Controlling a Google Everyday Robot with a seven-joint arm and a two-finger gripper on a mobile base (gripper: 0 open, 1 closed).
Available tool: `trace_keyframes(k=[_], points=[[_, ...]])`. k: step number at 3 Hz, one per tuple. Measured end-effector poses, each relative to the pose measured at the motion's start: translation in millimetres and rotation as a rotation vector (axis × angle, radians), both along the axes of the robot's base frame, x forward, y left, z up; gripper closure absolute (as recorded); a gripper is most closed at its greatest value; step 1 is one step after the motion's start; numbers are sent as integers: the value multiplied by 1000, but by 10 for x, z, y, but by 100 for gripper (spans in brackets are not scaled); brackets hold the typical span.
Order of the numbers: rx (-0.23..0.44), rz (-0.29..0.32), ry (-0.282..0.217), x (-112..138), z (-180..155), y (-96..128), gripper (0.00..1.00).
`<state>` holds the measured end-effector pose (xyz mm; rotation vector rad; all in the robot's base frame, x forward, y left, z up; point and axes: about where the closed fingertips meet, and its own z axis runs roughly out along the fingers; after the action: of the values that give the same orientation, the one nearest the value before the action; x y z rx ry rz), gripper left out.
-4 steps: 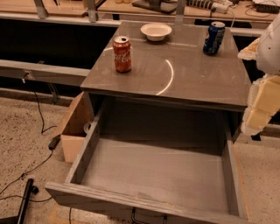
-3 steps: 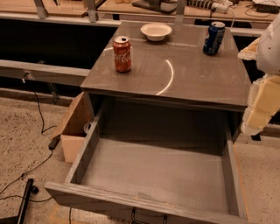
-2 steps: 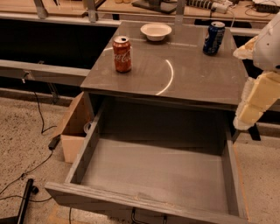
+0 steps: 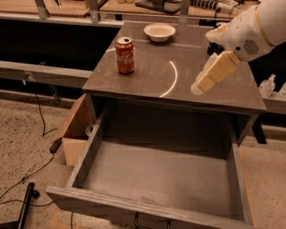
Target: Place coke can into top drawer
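Observation:
The robot's gripper will close around the upper half (image 4: 125,51) of the coke can, because the coke can must be lifted into the top drawer.
The coke can (image 4: 125,56), red with white script and a silver top, stands upright on the left part of the grey cabinet's glossy top (image 4: 152,76). The top drawer (image 4: 156,176) is pulled out wide below it, and nothing lies on its flat grey bottom. My gripper (image 4: 197,88), cream-coloured at the end of a white arm (image 4: 257,27), hangs above the right part of the cabinet top. It points down and left, well to the right of the can, and holds nothing.
A white bowl (image 4: 159,31) sits at the back of the cabinet top. A cardboard box (image 4: 76,134) stands on the floor left of the drawer, with cables (image 4: 27,179) on the speckled floor. A long workbench (image 4: 67,9) runs behind. The arm hides the dark blue can.
My arm has swung left from the cabinet's right edge to above its top, closer to the coke can. It now covers the dark blue can. The can and drawer have not moved.

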<state>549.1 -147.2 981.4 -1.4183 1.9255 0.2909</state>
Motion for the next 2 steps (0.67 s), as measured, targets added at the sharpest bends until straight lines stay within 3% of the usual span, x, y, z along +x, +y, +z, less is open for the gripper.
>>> trace_keyframes(k=[1, 2], points=[[56, 4, -40, 185, 67, 104, 0], [56, 4, -40, 185, 67, 105, 0]])
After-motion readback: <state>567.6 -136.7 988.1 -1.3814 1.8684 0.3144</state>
